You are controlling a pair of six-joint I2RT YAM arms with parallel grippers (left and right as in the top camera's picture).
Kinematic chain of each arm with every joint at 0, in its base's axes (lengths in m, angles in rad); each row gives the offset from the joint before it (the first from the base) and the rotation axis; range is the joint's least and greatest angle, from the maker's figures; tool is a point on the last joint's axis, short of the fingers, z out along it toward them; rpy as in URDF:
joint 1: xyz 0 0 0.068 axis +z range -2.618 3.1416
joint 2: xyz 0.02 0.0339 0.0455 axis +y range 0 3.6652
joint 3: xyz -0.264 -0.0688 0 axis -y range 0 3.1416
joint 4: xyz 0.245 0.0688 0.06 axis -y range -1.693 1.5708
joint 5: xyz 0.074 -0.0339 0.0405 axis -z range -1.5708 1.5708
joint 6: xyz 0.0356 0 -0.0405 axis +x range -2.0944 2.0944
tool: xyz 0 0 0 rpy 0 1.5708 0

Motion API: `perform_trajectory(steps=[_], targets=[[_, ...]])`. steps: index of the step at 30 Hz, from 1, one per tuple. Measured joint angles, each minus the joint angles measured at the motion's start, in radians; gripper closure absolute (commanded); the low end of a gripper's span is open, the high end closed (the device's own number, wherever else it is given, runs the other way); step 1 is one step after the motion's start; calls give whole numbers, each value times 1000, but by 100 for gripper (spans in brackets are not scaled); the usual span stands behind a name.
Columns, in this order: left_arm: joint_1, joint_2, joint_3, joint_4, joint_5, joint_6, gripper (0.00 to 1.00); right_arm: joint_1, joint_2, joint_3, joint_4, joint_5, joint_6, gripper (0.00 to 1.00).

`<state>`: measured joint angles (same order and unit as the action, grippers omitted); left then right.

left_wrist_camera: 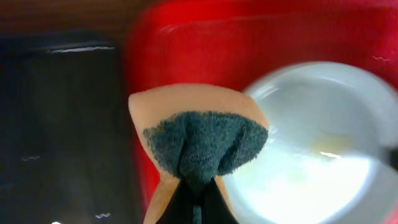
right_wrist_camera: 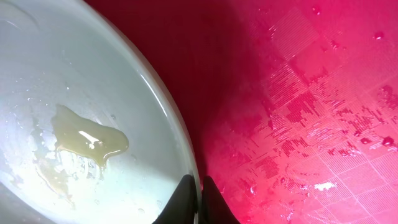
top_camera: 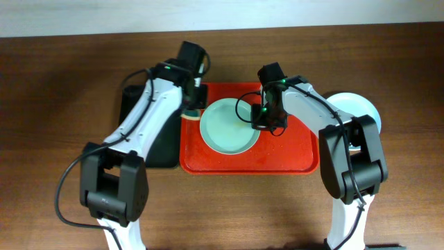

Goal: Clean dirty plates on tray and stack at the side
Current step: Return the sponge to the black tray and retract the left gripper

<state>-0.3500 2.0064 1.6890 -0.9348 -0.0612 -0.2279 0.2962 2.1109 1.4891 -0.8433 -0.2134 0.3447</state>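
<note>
Next, my left gripper lets go of the orange sponge near the middle of the black tray (top_camera: 143,125).
A pale green plate (top_camera: 225,128) lies on the red tray (top_camera: 277,156). A yellow smear (right_wrist_camera: 87,140) sits in the bowl of the plate (right_wrist_camera: 74,74). My right gripper (right_wrist_camera: 195,193) is shut on the plate's right rim, one finger inside and one outside; from above the right gripper (top_camera: 266,123) stands at that rim. My left gripper (left_wrist_camera: 198,202) is shut on an orange sponge (left_wrist_camera: 186,109) with a dark green scouring face, hanging over the tray's left rim (left_wrist_camera: 249,37) beside the plate (left_wrist_camera: 317,143). From above the left gripper (top_camera: 193,105) is at the plate's upper left.
A black tray (top_camera: 154,139) lies left of the red tray, under my left arm; it fills the left of the left wrist view (left_wrist_camera: 62,124). A pale plate (top_camera: 361,105) rests on the wooden table right of the red tray, partly behind my right arm.
</note>
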Motion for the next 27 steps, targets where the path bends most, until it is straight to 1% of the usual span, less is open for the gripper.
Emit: perform_trajectory(steps=[4,7,10,12,15,23,24,25,26,27], targets=[[97,0,0,-36,-56,4,100,0,0,-2,4,0,0,94],[192,0,0,-53,-74,4,100,0,-5,-13,18,0,0,95],[255,0,-3,-69,-80,4,100,0,-8,-16,21,0,0,95],[275,0,-11,-64,-83,4,100,0,-8,-16,21,0,0,94],[298,0,-73,-23,-86,21,100,0,-8,-17,22,0,0,95],[303,0,-240,113,-86,35,100,0,-8,-18,23,0,0,95],[303,0,-260,131,-86,35,98,0,-8,-18,23,0,0,95],[303,0,-274,140,-85,37,82,0,-8,-18,23,0,0,94],[303,0,-285,149,-84,40,60,0,-8,-18,23,0,0,95],[303,0,-287,151,-83,45,49,0,-8,-18,23,0,0,95]])
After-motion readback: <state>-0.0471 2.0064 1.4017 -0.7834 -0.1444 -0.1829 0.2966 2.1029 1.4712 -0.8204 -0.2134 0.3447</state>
